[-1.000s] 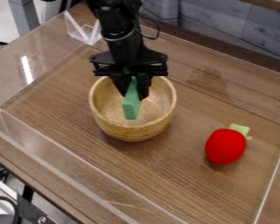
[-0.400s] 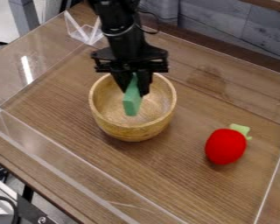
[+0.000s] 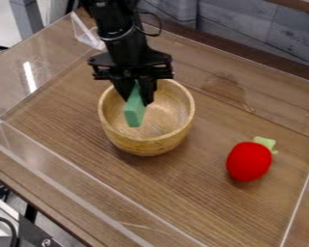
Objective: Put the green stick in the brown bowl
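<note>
The robot's gripper needs to let go of the green stick near the middle of the brown bowl's bottom [image 3: 152,123].
The brown bowl [image 3: 161,137] sits left of centre on the wooden table, round with thick light-wood walls. Straight above it hangs my black gripper [image 3: 131,89], pointing steeply down and shut on the green stick [image 3: 134,109]. The stick is a small flat light-green bar, held by its upper end and tilted; its lower end reaches down inside the bowl near the left inner wall. Whether its tip touches the bowl's floor I cannot tell.
A red strawberry-like toy [image 3: 249,160] with a green top lies on the table to the right of the bowl. Clear plastic walls [image 3: 28,145] fence the table on the left, front and right.
The gripper with the green stick has shifted slightly left and away over the bowl, from the centre toward its left side. Its jaws stay shut on the stick.
</note>
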Controlling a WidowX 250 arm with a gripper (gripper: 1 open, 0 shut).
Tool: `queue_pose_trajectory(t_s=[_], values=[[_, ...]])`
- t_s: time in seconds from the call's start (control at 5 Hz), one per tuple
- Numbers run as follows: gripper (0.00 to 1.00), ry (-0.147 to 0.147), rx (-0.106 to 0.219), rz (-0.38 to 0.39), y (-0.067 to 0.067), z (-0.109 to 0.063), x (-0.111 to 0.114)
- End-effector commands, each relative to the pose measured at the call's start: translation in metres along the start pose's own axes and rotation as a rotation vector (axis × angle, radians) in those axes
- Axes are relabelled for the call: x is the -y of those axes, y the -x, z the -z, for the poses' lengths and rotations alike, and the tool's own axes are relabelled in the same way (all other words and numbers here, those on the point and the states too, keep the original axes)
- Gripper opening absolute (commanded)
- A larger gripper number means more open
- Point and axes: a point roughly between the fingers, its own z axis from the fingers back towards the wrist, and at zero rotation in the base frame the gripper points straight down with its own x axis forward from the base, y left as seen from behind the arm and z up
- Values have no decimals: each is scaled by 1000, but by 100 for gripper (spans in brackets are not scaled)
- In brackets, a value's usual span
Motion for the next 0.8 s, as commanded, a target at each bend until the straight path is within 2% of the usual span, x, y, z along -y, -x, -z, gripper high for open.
queue_pose_trajectory(t_s=[0.0,0.2,0.6], values=[[0,11,48,35,-3,3,6],[0,17,47,55,0,14,11],[0,45,41,74,-5,-7,37]])
